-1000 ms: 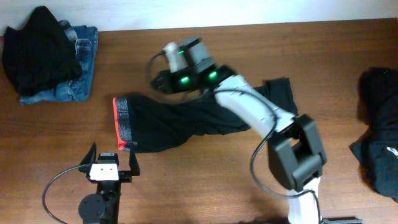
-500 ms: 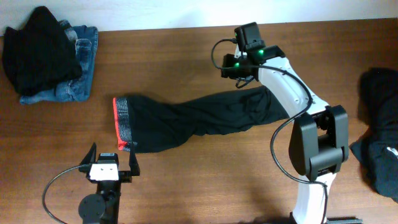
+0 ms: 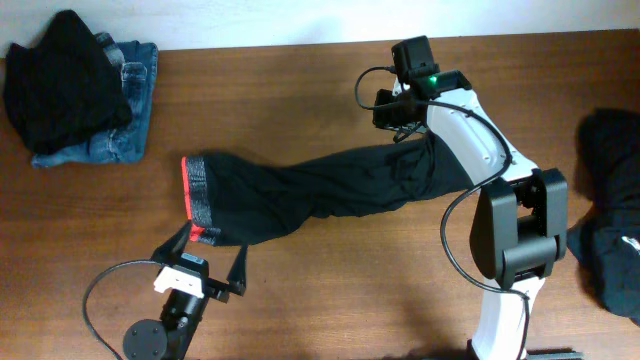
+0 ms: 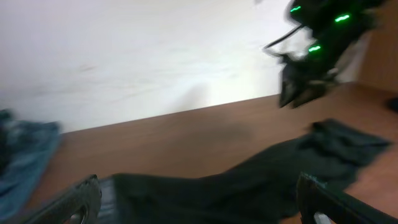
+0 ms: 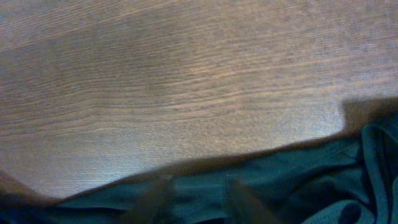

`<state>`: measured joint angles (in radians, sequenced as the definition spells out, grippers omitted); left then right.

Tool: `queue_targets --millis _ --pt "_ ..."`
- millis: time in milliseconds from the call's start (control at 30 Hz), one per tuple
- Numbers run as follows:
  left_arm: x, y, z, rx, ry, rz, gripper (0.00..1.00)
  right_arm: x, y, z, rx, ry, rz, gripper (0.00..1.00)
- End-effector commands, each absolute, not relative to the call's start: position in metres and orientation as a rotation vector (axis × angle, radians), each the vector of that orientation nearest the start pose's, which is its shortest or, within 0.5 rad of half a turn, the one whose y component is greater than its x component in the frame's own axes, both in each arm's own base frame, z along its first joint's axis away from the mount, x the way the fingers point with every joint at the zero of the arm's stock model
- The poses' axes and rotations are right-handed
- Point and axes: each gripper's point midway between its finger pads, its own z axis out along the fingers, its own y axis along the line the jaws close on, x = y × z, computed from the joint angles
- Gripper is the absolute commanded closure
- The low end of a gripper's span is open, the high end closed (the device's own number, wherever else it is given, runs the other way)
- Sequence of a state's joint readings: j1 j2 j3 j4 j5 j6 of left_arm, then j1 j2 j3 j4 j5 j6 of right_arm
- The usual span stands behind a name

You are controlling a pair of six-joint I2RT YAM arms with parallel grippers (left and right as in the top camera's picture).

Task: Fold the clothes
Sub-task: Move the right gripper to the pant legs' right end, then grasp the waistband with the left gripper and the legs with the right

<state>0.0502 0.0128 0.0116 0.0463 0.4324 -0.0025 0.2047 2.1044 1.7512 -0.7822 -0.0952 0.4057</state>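
Next, the robot's left gripper will move to the black garment's cloth [image 3: 231, 212] just inside its red-trimmed waistband, toward the garment's near edge, and close there.
A long black trouser-like garment [image 3: 300, 195] with a red-trimmed waistband [image 3: 187, 195] lies flat across the middle of the table; it also shows in the left wrist view [image 4: 249, 180]. My left gripper [image 3: 210, 250] stands wide open at the near edge of the waistband end, its fingers [image 4: 81, 199] in the air just short of the fabric and nothing between them. My right gripper [image 3: 398, 125] hovers low over the garment's upper right edge [image 5: 280, 180]. Its blurred fingertips [image 5: 149, 199] stand a little apart just above the cloth.
At the far left a black garment [image 3: 65, 75] lies heaped on blue denim jeans [image 3: 130, 115]. More dark clothes [image 3: 610, 210] sit at the right edge. The right arm's links [image 3: 510, 230] stretch over the garment's right end. A pale wall [image 4: 155, 56] runs behind the table.
The right arm swung from the table's middle to the garment's right end, and its jaws narrowed slightly. The left gripper turned to the right and is still in the air, short of the waistband end.
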Motion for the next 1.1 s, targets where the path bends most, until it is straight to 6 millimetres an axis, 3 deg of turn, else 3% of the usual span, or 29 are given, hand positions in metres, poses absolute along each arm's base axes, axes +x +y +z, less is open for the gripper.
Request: queue_targets --millis 0,200,333,433,533,567,633,767,867,933,1067 --pt "0.218 -0.080 0.222 0.384 1.424 -0.408 0.01 0.493 0.121 0.100 0.228 2.713 0.312 0.72" --pt "0.213 -0.080 0.271 0.386 1.412 -0.404 0.01 0.492 0.120 0.100 0.230 2.716 0.311 0.64" --pt "0.227 -0.079 0.279 0.341 1.606 -0.458 0.01 0.487 0.112 0.112 0.249 2.717 0.306 0.62" --pt "0.247 -0.078 0.277 0.287 1.840 -0.523 0.01 0.477 0.104 0.138 0.264 2.702 0.316 0.73" --pt "0.269 -0.077 0.274 0.246 1.985 -0.566 0.01 0.461 0.106 0.164 0.223 2.695 0.355 0.77" --pt "0.285 -0.076 0.267 0.229 2.043 -0.583 0.01 0.447 0.117 0.177 0.103 2.707 0.426 0.78" --pt "0.302 -0.075 0.248 0.234 2.100 -0.590 0.01 0.431 0.123 0.179 0.022 2.750 0.461 0.78" --pt "0.317 -0.090 0.183 0.211 2.317 -0.766 0.01 0.402 0.119 0.160 -0.046 2.890 0.437 0.77" --pt "0.320 -0.108 0.137 0.210 2.448 -0.917 0.01 0.396 0.118 0.149 -0.116 2.933 0.424 0.82" --pt "0.325 -0.114 0.113 0.207 2.506 -0.946 0.01 0.396 0.118 0.146 -0.114 2.941 0.424 0.93" --pt "0.333 -0.125 0.086 0.231 2.545 -0.975 0.01 0.399 0.119 0.144 -0.116 2.937 0.423 0.96"
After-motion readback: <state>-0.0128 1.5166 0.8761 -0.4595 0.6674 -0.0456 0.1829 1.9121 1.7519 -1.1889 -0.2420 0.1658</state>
